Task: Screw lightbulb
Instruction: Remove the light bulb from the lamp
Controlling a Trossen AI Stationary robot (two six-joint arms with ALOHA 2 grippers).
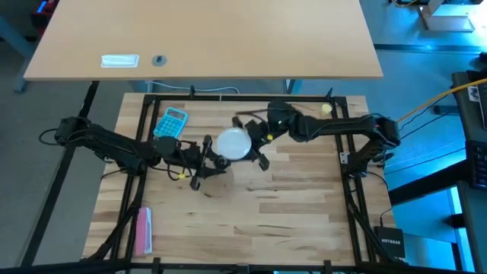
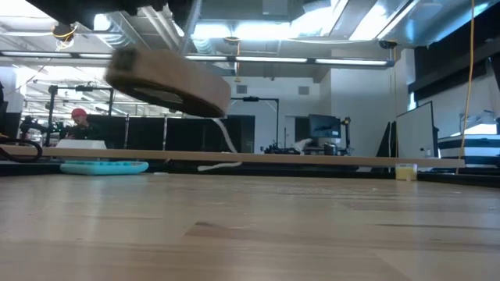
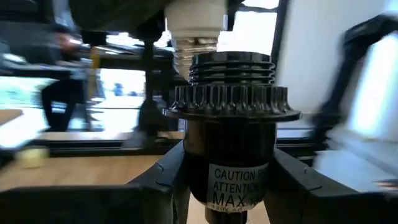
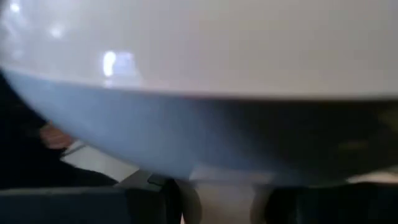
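The robot will set the white lightbulb down on the bare wood [image 1: 269, 162] below the near fingertip of its right gripper.
The white lightbulb [image 1: 233, 143] is in my right gripper [image 1: 251, 148], above the table's middle; its dome fills the right wrist view [image 4: 199, 93]. My left gripper [image 1: 202, 157] is shut on the black socket [image 3: 230, 143] of the round wooden disc [image 2: 168, 78], which hangs tilted in the air, clear of the table. The bulb's silvery screw base [image 3: 193, 46] stands at the socket's ribbed rim [image 3: 231, 62], off to one side. Whether it is inside the socket I cannot tell. My left gripper pinches the socket's smooth black barrel [image 3: 205, 168], below the toothed collar, between its two fingers [image 3: 163, 180]. The fingers come level from the table's left side. Socket and disc are lifted clear of the table, the disc tilted. My right gripper is shut on the bulb, coming from the table's right. The dome [image 4: 205, 143] hides the place of contact in the wrist view. The bulb is lifted clear of the table.
A teal calculator [image 1: 171, 122] lies at the far left, a pink object [image 1: 143, 228] at the near left, a small yellowish block [image 1: 326, 109] at the far right. Black frame rails [image 1: 144, 114] run round the tabletop. Bare wood [image 1: 289, 205] lies toward the near right.
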